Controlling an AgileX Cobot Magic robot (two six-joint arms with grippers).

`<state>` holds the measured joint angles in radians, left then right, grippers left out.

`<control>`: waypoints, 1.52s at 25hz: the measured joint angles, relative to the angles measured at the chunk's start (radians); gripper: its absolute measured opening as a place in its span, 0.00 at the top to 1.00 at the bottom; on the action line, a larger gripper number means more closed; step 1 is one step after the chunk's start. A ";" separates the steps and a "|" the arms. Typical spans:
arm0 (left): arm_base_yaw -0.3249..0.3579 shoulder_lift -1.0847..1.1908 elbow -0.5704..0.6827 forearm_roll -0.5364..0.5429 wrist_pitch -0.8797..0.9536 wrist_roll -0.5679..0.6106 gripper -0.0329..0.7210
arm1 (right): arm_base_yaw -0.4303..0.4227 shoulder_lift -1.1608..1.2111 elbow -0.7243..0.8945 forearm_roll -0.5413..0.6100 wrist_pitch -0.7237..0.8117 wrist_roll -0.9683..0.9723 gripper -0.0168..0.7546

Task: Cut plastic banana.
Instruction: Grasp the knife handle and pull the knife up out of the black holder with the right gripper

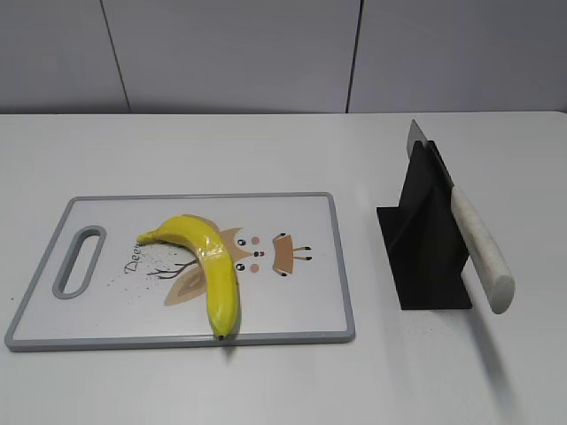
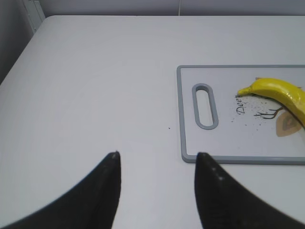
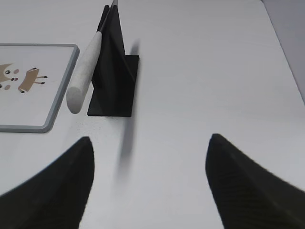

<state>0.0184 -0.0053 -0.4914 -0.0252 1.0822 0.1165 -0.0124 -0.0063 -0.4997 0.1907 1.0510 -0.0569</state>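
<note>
The knife in the black stand is next, so next I move my right gripper to the middle of the white handle (image 1: 477, 235) (image 3: 87, 67) of that knife and close it there.
The plastic banana (image 1: 211, 263) is glossy yellow and curved and lies on a white cutting board with a grey rim (image 1: 340, 266). It also shows in the left wrist view (image 2: 279, 93). A knife with a white handle (image 1: 480, 248) leans in a black stand (image 1: 423, 243), handle toward the front; it also shows in the right wrist view (image 3: 85, 71). My left gripper (image 2: 157, 155) is open and empty over bare table left of the board's near corner. My right gripper (image 3: 151, 138) is open wide and empty, in front of the stand. Neither gripper shows in the exterior view.
The board (image 2: 180, 114) has a slot handle (image 2: 205, 106) at its left end and a deer print. The black stand (image 3: 114, 71) sits right of the board. The white table ends at a wall behind and an edge at the far left (image 2: 19, 52).
</note>
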 joint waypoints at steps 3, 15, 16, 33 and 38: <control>0.000 0.000 0.000 0.000 0.000 0.000 0.31 | 0.000 0.000 0.000 0.000 0.000 0.000 0.23; 0.000 0.000 0.000 0.000 0.000 0.000 0.31 | 0.000 0.000 0.000 0.000 0.000 0.000 0.23; 0.000 0.000 0.000 0.000 0.000 0.000 0.31 | 0.000 0.000 0.000 0.000 0.000 0.000 0.23; 0.000 0.000 0.000 0.000 0.000 0.000 0.31 | 0.000 0.000 0.000 0.000 0.000 0.000 0.25; 0.000 0.000 0.000 0.000 0.000 0.000 0.31 | 0.000 0.035 -0.011 0.023 -0.014 0.024 0.30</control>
<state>0.0184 -0.0053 -0.4914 -0.0252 1.0822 0.1165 -0.0124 0.0288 -0.5102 0.2134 1.0372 -0.0330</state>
